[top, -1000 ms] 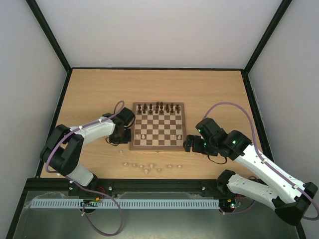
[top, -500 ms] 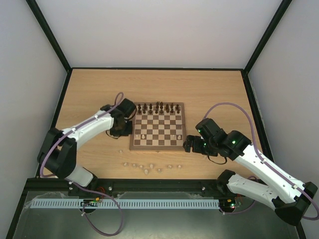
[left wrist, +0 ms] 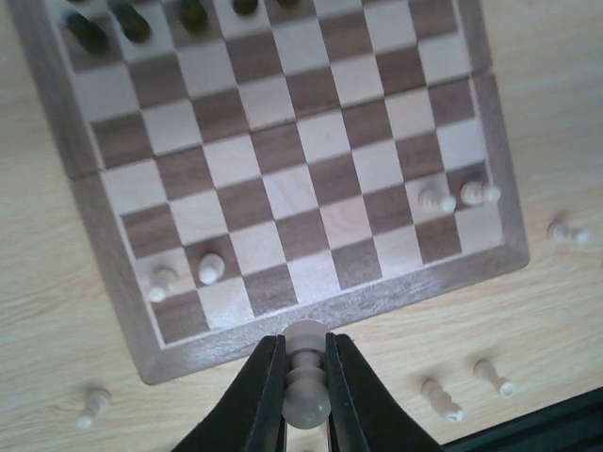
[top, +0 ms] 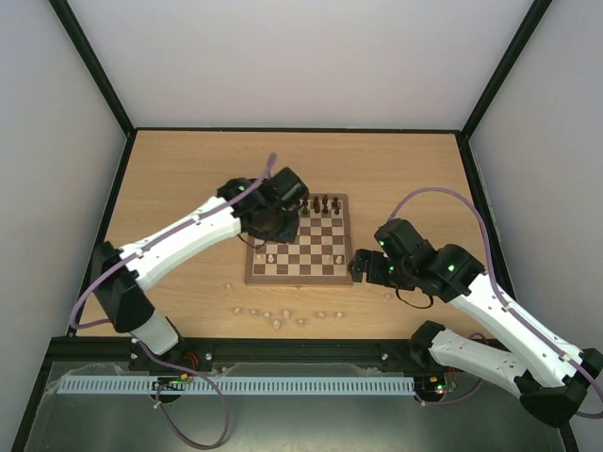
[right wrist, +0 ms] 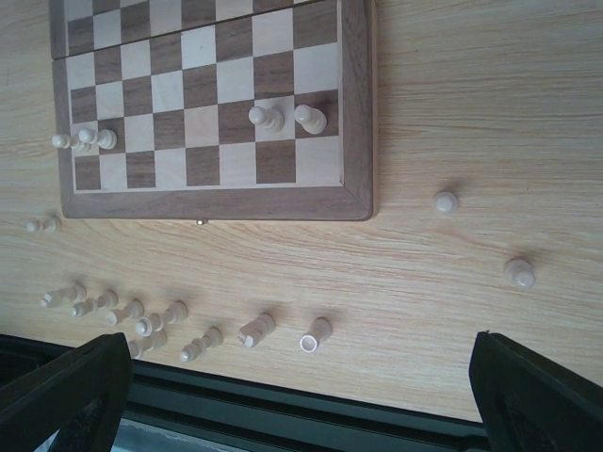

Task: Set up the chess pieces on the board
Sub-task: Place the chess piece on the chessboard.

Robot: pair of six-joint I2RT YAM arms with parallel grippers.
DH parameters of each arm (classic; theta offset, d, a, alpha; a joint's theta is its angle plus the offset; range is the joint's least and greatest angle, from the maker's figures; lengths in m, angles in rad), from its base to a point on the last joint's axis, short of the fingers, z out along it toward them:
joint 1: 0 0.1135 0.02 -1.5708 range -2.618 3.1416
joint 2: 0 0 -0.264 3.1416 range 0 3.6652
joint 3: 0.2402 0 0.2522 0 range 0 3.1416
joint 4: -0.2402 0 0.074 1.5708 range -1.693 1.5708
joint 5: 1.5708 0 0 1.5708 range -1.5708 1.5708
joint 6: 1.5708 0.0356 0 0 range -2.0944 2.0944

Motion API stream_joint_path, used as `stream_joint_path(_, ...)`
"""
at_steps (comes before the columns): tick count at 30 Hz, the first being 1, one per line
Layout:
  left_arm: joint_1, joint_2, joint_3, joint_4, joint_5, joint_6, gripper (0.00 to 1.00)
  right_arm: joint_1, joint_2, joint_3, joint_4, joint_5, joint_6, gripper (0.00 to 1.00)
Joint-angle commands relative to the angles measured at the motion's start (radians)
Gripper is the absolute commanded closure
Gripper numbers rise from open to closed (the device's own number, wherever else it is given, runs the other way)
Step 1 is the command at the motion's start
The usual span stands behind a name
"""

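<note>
I have a spot for the cream pawn on the light square (top: 284,259) (left wrist: 256,250) beside the cream pieces nearest my left arm. Next, my left gripper sets the pawn down there.
My left gripper (left wrist: 304,347) is shut on a pale cream pawn (left wrist: 306,400), which it holds above the near border of the board (left wrist: 377,290). From above, that gripper (top: 269,232) hangs over the board's (top: 297,279) left side. Dark chess pieces (top: 321,203) line the far row, partly hidden by the left arm. Two cream pieces (left wrist: 209,268) stand at one near corner of the board, and two others (left wrist: 476,193) at the other near corner. My right gripper (right wrist: 301,341) is open over bare table, right of the board (right wrist: 358,113).
Several loose cream pieces (top: 275,316) lie on the table between the board and the near edge, also seen in the right wrist view (right wrist: 141,320). Two more cream pieces (right wrist: 445,201) stand right of the board. A black frame rail (right wrist: 283,405) runs along the near table edge.
My left gripper closed on a cream pawn on the table left of the board, then lifted and swung right over the board. The right arm barely shifted.
</note>
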Motion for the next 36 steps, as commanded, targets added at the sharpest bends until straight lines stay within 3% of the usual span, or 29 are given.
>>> stream_joint_path(1,-0.043,0.065,-0.052,-0.009,0.003,-0.033,0.97,0.003,-0.027,0.017,-0.081,0.022,0.009,0.01)
stream_joint_path(14,-0.051,0.148,-0.226,0.168,-0.041,-0.018,0.97,0.004,-0.065,-0.025,-0.076,0.005,0.027,0.01)
stream_joint_path(36,-0.051,0.251,-0.267,0.264,-0.066,-0.010,0.96,0.004,-0.070,-0.062,-0.057,-0.006,0.025,0.01)
